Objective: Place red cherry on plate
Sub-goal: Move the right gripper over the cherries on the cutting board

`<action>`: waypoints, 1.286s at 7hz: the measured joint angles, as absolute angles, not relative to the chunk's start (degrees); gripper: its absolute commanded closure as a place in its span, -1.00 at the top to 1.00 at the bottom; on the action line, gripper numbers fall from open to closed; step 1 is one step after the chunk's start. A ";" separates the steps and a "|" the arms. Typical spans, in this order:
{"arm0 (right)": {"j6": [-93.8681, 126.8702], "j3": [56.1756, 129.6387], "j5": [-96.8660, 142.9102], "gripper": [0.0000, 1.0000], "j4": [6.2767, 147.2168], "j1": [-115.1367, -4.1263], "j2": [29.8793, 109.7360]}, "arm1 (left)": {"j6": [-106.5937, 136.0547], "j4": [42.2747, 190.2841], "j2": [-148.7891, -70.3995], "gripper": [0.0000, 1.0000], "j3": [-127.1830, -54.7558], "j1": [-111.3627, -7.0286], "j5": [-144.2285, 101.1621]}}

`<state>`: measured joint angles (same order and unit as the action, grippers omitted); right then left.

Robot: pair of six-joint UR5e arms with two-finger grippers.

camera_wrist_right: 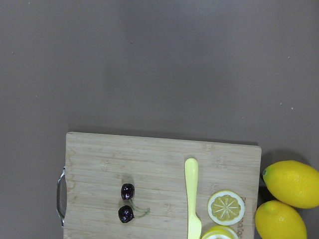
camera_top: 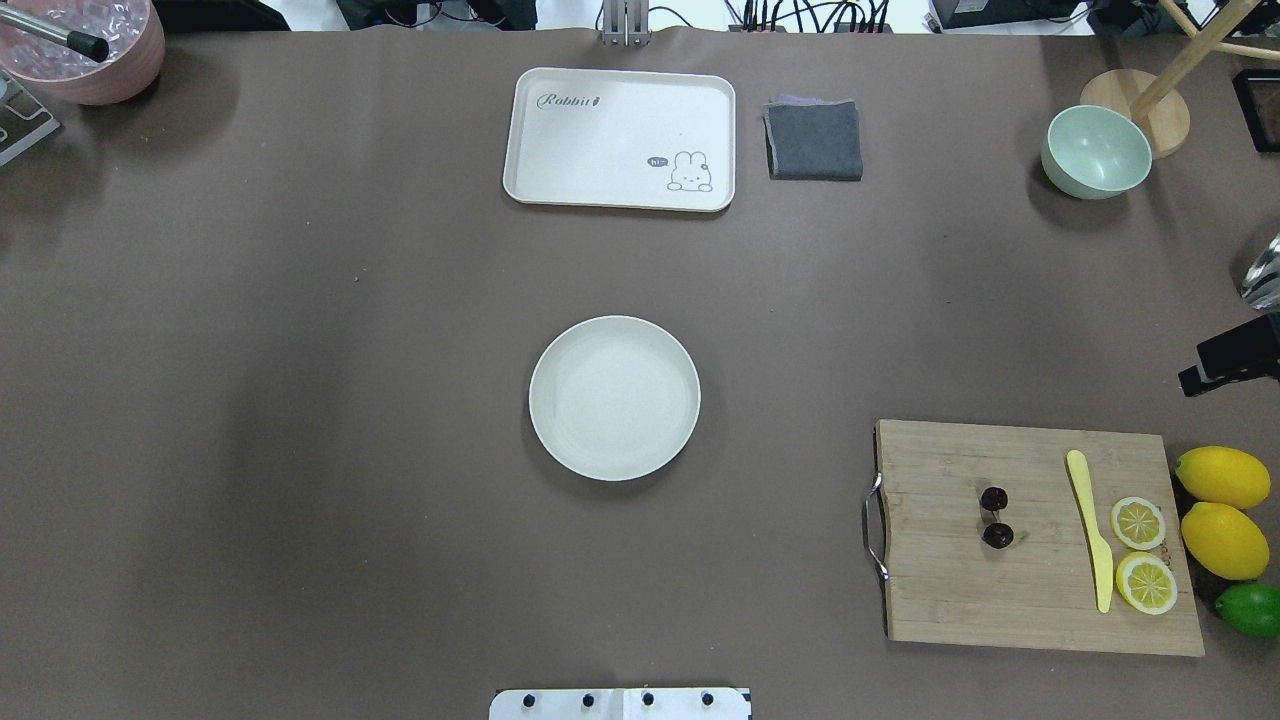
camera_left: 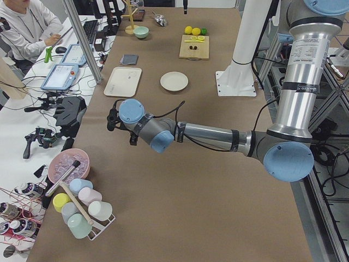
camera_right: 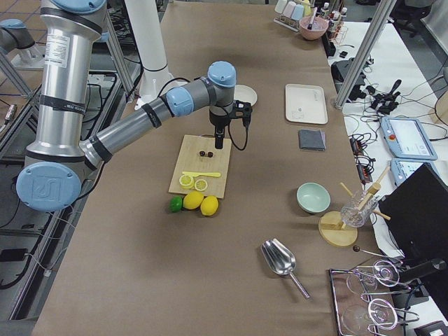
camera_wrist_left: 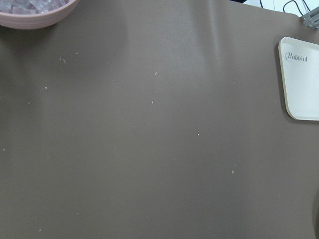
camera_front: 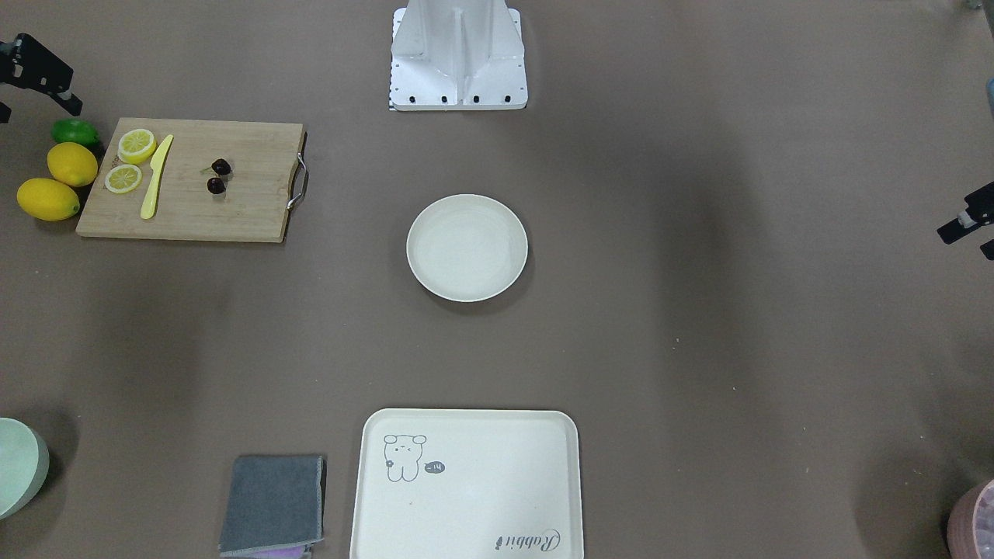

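The dark fruit (camera_front: 215,186) (camera_wrist_right: 127,191) of the red cherry that lies nearer the far edge of the wooden cutting board should be gripped next by my right gripper.
The red cherry (camera_top: 996,517), two dark glossy fruits joined by thin stems, lies on a wooden cutting board (camera_top: 960,600) on the robot's right. It also shows in the right wrist view (camera_wrist_right: 126,203). The round cream plate (camera_top: 614,397) sits bare at the table's middle, well left of the board. My right gripper (camera_front: 40,109) hovers open above the table beside the board, holding nothing. My left gripper (camera_front: 963,242) hangs open and empty over bare table far to the left, nowhere near the cherry.
On the board lie a yellow knife (camera_top: 1090,530) and two lemon slices (camera_top: 1140,552). Two lemons (camera_top: 1224,510) and a lime (camera_top: 1250,608) sit beside it. At the far side are a rabbit tray (camera_top: 620,138), a grey cloth (camera_top: 814,140), a green bowl (camera_top: 1096,152) and a pink bowl (camera_top: 95,50).
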<state>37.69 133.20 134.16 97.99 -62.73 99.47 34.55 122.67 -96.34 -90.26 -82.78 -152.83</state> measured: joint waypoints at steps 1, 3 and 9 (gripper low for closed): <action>41.31 134.06 132.73 0.93 97.92 -59.91 99.45 | 34.54 122.69 -95.22 0.96 -91.33 -82.78 -152.84; 50.12 134.35 126.04 0.91 95.87 -50.88 98.48 | 34.54 122.63 -94.41 0.96 -92.23 -82.66 -152.82; 56.82 119.06 115.84 0.85 82.80 -39.00 94.31 | 34.63 122.61 -94.38 0.96 -92.20 -82.11 -152.57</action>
